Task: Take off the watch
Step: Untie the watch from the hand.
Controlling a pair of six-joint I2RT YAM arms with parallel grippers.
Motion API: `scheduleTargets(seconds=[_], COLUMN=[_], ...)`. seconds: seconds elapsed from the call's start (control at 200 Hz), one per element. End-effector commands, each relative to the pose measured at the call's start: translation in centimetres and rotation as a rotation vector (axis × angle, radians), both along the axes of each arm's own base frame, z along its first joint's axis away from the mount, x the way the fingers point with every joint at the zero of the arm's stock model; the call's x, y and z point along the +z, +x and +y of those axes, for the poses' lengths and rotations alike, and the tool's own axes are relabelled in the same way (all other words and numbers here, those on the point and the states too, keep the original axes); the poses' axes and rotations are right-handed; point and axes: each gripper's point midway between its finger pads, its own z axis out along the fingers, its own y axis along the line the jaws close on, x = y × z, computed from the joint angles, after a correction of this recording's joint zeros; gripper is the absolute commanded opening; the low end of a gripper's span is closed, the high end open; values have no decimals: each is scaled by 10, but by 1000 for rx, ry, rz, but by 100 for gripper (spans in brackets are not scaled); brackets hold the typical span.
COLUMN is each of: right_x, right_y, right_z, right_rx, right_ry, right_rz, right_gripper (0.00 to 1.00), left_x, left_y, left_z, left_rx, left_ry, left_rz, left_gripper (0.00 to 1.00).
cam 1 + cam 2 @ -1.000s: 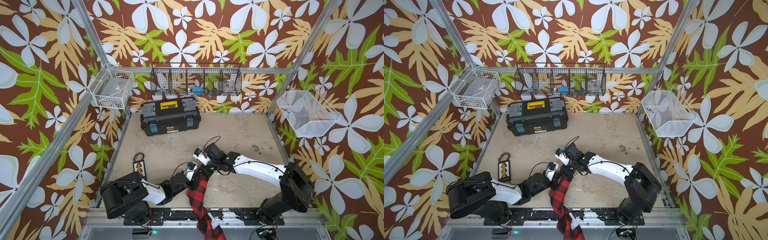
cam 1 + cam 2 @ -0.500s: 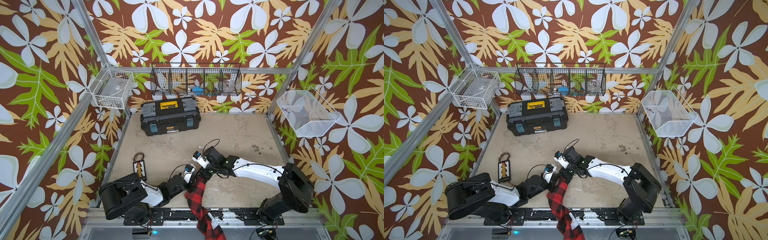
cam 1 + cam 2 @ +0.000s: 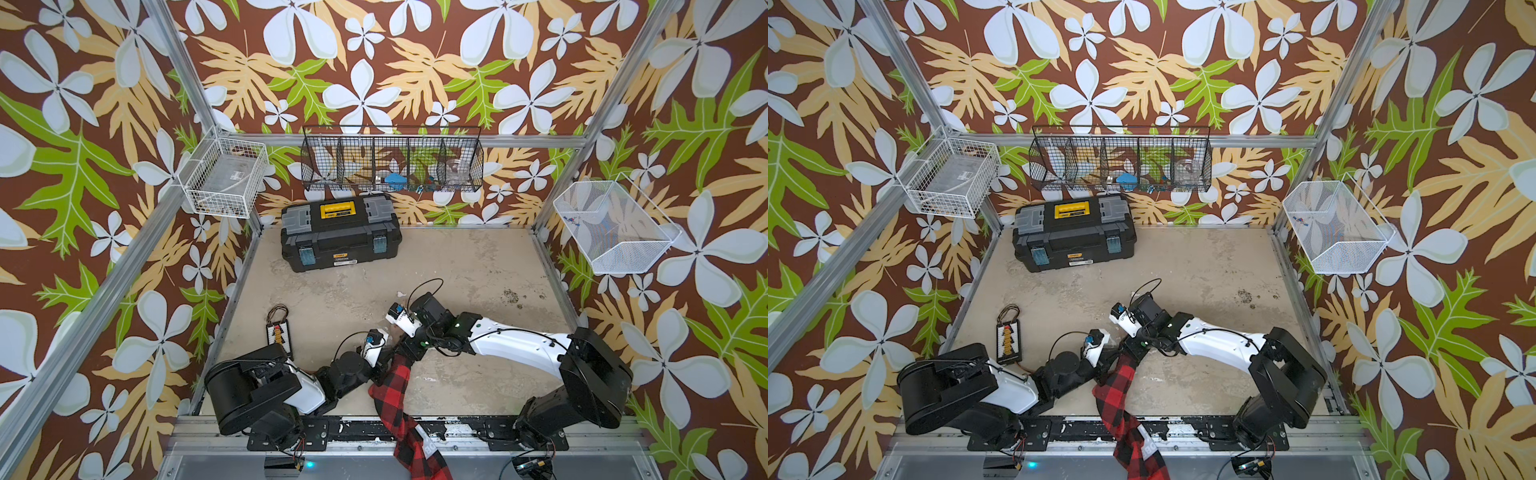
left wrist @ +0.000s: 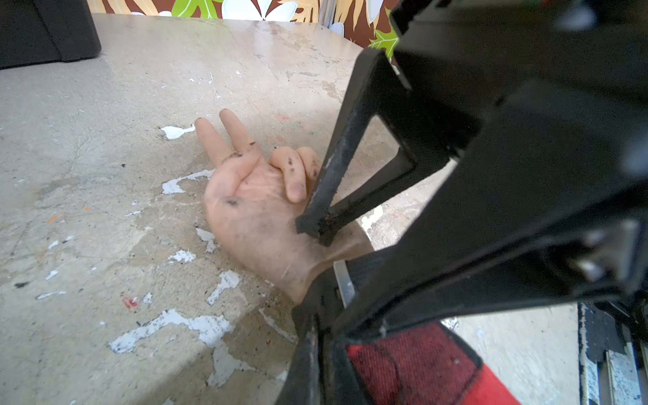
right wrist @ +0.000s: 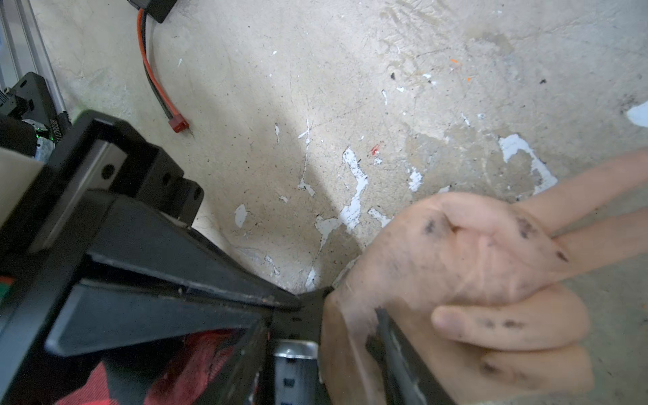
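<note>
I can see a finger of my right gripper on the heel of the hand, wide of the watch strap, so I will shift the gripper over and close it on the strap squarely at the buckle (image 5: 295, 348).
A flesh-coloured dummy hand (image 4: 252, 210) lies palm up on the table, its arm in a red-and-black plaid sleeve (image 3: 395, 382). The watch (image 4: 342, 284) sits on the wrist as a black strap with a silver buckle (image 5: 294, 350); its face is hidden. My left gripper (image 4: 315, 343) is shut on the strap's edge beside the sleeve. My right gripper (image 5: 326, 368) stands open over the wrist, the buckle and the heel of the hand between its fingers, one finger (image 5: 385, 333) pressing on the palm. In both top views the two grippers meet over the sleeve's end and hide the watch.
A black toolbox (image 3: 340, 232) stands at the back of the table. A small striped board with wires (image 3: 279, 336) lies near the left arm, its red-and-black cable (image 5: 150, 70) trailing on the table. Wire baskets (image 3: 224, 178) hang on the walls.
My right gripper has shifted a little toward the left arm and its jaws have spread wider. The left gripper stays shut at the wrist.
</note>
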Motion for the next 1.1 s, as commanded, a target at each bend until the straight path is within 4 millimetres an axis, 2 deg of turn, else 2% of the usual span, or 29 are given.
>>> scheduleTargets(seconds=[0.0,0.09,0.385,0.535,0.801,1.091], right_x=[-7,-8,-6,3,18,31], right_y=[-11,-7,1,0,7,16], right_z=[-7,-8,-11,-6,-12,-24], right_rx=[36,22,1,1,-44,-110], right_ry=[-33,-63,-145,-109,-77,-39], right_rz=[32,2,-96,-127,-200,-256], right_gripper=[53,52,39,33,27,25], left_x=[54,54,57,55,38,26], left_y=[7,7,8,9,20,30], left_z=[-14,-13,-13,-12,-3,13], left_rx=[-8,-9,-3,7,77,171], left_ry=[-191,-193,-197,-189,-144,-149], left_rz=[-108,-107,-110,-104,-50,7], left_gripper=[0,0,0,0,0,0])
